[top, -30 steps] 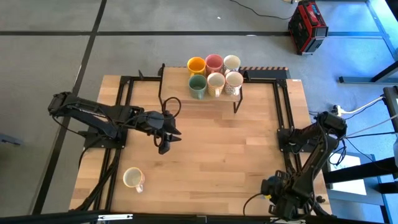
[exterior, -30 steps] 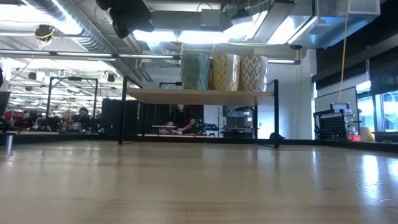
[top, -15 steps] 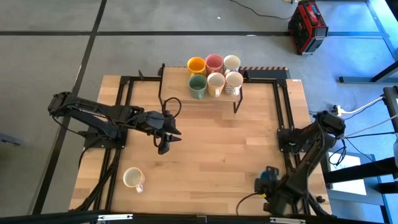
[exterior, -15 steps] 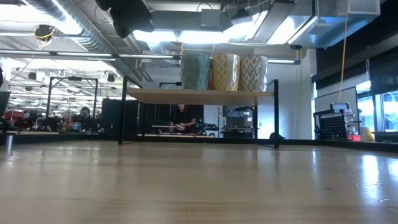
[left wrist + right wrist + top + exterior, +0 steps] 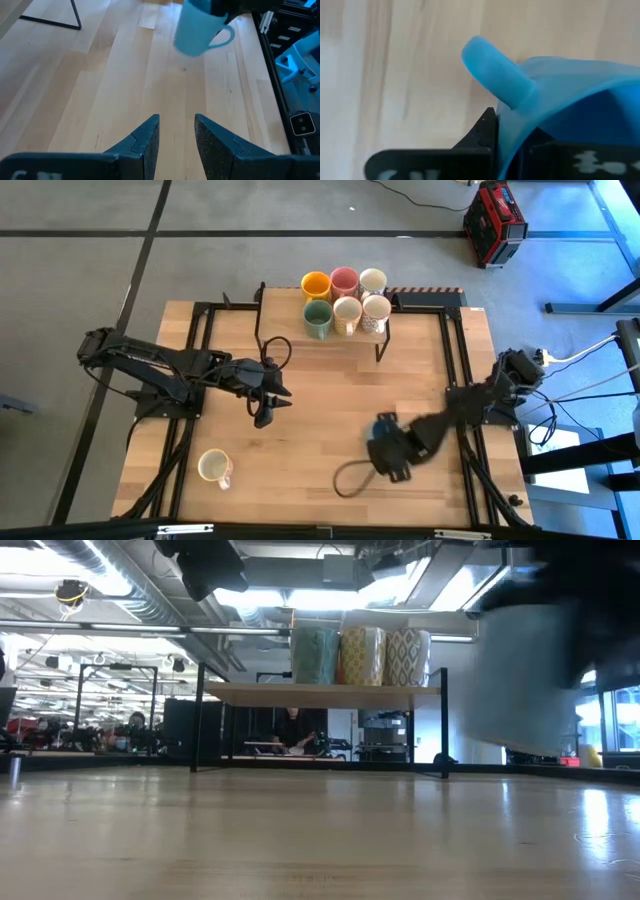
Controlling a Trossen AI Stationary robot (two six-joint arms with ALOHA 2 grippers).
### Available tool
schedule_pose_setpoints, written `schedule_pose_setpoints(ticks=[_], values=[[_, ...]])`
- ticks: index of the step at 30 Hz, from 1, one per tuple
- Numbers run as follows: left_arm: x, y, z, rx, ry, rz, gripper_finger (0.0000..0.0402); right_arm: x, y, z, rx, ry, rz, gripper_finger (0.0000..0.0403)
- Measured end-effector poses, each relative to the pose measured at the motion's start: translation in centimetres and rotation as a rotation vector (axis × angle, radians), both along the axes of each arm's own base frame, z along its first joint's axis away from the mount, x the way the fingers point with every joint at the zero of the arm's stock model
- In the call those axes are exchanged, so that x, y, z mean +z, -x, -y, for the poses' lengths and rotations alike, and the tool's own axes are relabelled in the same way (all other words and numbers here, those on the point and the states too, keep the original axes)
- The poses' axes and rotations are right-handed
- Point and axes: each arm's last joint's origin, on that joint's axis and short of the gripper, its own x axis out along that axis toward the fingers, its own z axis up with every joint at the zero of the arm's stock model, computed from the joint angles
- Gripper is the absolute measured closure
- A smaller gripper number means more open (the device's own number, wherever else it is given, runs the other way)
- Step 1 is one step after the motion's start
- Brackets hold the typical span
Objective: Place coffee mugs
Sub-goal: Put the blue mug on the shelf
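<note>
The robot's right gripper needs to set the light blue mug down on the bare wood (image 5: 347,421) between the two grippers.
My right gripper (image 5: 388,452) hangs over the table's middle right, shut on a light blue mug (image 5: 197,32), which the low view shows as a blur (image 5: 520,675). The gripper hides the mug in the high view. My left gripper (image 5: 272,408) hovers open over the table's left middle, its fingers (image 5: 176,137) pointing toward that mug. Six mugs stand on a raised shelf (image 5: 290,320) at the far edge: orange-yellow (image 5: 316,285), pink (image 5: 344,281), white (image 5: 373,280), green (image 5: 318,317), cream (image 5: 347,313) and patterned (image 5: 376,311). A white mug (image 5: 213,467) sits on the table near the left corner. My right gripper holds the light blue mug by its rim wall (image 5: 520,107), close beside the handle (image 5: 495,75). One finger (image 5: 485,130) is outside the wall and the other inside the cup. The fingers come from above. The mug hangs below them, tilted, clear of the table.
The shelf (image 5: 320,693) stands on thin black legs over the far part of the table. Black frame rails run along the left and right sides (image 5: 455,370). A cable loop (image 5: 350,478) trails under the right arm. Bare wood lies between the two grippers.
My right arm has swung from the near right corner toward the table's middle, going left and somewhat far, carrying the light blue mug clear of the table. The mug has come into the low view from the right. My left arm has kept still.
</note>
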Motion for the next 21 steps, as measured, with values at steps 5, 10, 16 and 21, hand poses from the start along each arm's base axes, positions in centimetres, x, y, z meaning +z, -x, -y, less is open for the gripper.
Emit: schedule_pose_setpoints(ticks=[5,10,16,21], values=[[0.0,0.0,0.0,0.002,0.002,0.0,0.0284,0.1,-3.5,3.5,0.06,-0.001,0.117,0.0397],[0.0,0.0,0.0,0.004,0.006,0.002,0.0284,-1.1,-5.7,6.7,0.012,0.02,0.135,0.0397],[0.0,0.0,0.0,-0.013,-0.017,0.005,0.0284,-2.7,-7.2,7.8,0.098,0.051,0.095,0.0396],[0.1,-0.1,0.0,0.0,0.001,0.008,0.0284,-3.0,-8.0,7.6,0.157,0.04,0.096,0.0395]])
